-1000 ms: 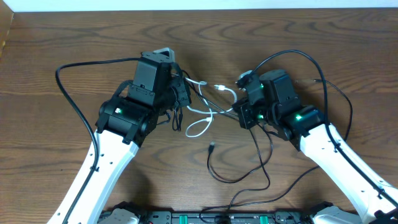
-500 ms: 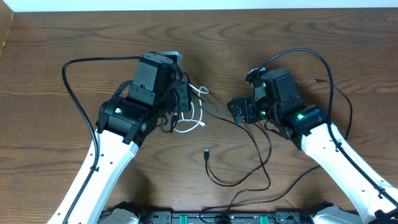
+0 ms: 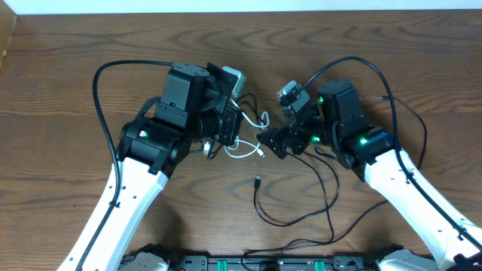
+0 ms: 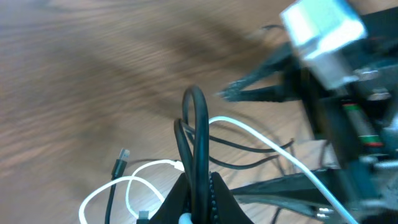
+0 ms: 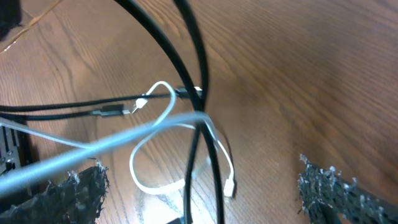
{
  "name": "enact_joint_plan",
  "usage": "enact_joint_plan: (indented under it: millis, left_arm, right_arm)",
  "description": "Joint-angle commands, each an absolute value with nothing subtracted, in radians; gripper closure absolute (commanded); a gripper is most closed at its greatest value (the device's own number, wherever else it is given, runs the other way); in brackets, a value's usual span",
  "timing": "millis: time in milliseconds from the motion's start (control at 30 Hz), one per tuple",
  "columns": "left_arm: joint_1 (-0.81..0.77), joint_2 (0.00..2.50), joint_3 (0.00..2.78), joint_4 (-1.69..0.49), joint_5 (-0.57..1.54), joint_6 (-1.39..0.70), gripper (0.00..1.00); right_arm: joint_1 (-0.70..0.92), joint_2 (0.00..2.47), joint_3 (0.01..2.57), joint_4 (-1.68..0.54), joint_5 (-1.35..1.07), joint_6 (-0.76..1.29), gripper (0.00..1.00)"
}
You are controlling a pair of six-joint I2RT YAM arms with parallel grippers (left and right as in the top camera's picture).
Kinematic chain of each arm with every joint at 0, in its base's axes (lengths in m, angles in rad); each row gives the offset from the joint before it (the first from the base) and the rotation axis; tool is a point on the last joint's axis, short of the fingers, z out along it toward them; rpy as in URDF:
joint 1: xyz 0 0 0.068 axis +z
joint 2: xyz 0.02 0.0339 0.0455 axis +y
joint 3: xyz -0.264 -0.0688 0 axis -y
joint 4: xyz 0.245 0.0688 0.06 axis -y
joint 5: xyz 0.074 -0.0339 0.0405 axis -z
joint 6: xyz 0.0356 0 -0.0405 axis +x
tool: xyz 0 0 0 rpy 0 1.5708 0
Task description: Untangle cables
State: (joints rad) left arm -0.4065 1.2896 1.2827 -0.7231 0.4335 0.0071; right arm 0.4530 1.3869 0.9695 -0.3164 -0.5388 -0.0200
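I can see the black strands of cable and white cable bunched beside my left gripper, so I will use my right gripper to pinch the black strands of cable (image 5: 199,102) and pull away to spread the bundle.
My left gripper (image 3: 226,126) (image 4: 200,186) is shut on the black cable (image 4: 195,124), which stands up from the fingers in a narrow loop. A bit of white shows at the base of those fingers. The white cable (image 3: 247,147) (image 4: 127,185) lies in small loops just right of the left gripper. My right gripper (image 3: 275,143) (image 5: 205,193) is open, close to the left one. Two black strands (image 5: 200,68) cross the gap between its fingers without being pinched. The white cable's loop (image 5: 144,171) lies on the wood below. A black plug end (image 3: 258,181) rests on the table.
The long black cable trails toward the table's front edge in a wide curve (image 3: 290,220). Thicker black arm cables arc over the left (image 3: 102,83) and right (image 3: 392,90) sides. Brown wooden table (image 3: 75,45) all round; a pale wall strip lies behind it.
My right gripper has opened and let go of the cables, then shifted left toward the left gripper. The left gripper turned rightward, still shut, and the white loops bunched beside it.
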Motion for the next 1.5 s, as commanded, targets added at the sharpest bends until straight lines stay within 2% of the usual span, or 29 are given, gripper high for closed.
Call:
enact_joint_plan:
  millis: [0, 100, 133, 167, 200, 267, 300, 333, 367, 500, 733, 833, 1167, 1467]
  left_arm:
    - [-0.404, 1.269, 1.294, -0.706, 0.577, 0.062, 0.92]
    - [-0.404, 1.262, 1.294, -0.705, 0.651, 0.120, 0.92]
    - [-0.404, 1.259, 1.294, -0.705, 0.674, 0.138, 0.92]
    - [-0.404, 1.256, 1.294, -0.705, 0.694, 0.155, 0.92]
    - [-0.404, 1.253, 1.294, -0.705, 0.708, 0.169, 0.92]
    - [-0.404, 1.246, 1.294, -0.706, 0.710, 0.177, 0.92]
    - [-0.404, 1.243, 1.294, -0.706, 0.706, 0.184, 0.92]
    - [-0.404, 1.237, 1.294, -0.709, 0.664, 0.183, 0.92]
    - [-0.404, 1.234, 1.294, -0.713, 0.618, 0.183, 0.92]
    - [-0.404, 1.229, 1.294, -0.756, 0.358, 0.183, 0.92]
    - [-0.402, 1.242, 1.292, -0.842, -0.296, 0.183, 0.92]
    - [-0.384, 1.266, 1.292, -0.850, -0.463, 0.183, 0.92]
    - [-0.206, 1.404, 1.292, -0.851, -0.497, 0.122, 0.92]
    - [-0.138, 1.554, 1.292, -0.805, -0.427, 0.095, 0.92]
  right_arm:
    - [0.452, 1.394, 0.972, -0.306, -0.543, -0.050, 0.03]
    - [0.452, 1.413, 0.972, -0.300, -0.516, -0.049, 0.04]
    - [0.452, 1.423, 0.972, -0.298, -0.509, -0.049, 0.06]
    - [0.453, 1.433, 0.972, -0.295, -0.503, -0.049, 0.12]
    - [0.452, 1.451, 0.972, -0.293, -0.500, -0.049, 0.24]
    - [0.452, 1.480, 0.972, -0.288, -0.498, -0.046, 0.57]
    - [0.452, 1.493, 0.972, -0.287, -0.498, -0.046, 0.69]
    - [0.451, 1.518, 0.972, -0.287, -0.490, -0.029, 0.92]
    - [0.450, 1.530, 0.972, -0.287, -0.471, -0.003, 0.99]
    - [0.440, 1.543, 0.972, -0.288, -0.413, 0.045, 0.99]
    - [0.353, 1.543, 0.972, -0.281, -0.303, 0.055, 0.99]
    - [0.308, 1.543, 0.972, -0.272, -0.278, 0.055, 0.99]
    - [0.160, 1.543, 0.972, -0.221, -0.276, 0.095, 0.98]
    - [0.158, 1.545, 0.972, -0.168, -0.289, 0.096, 0.98]
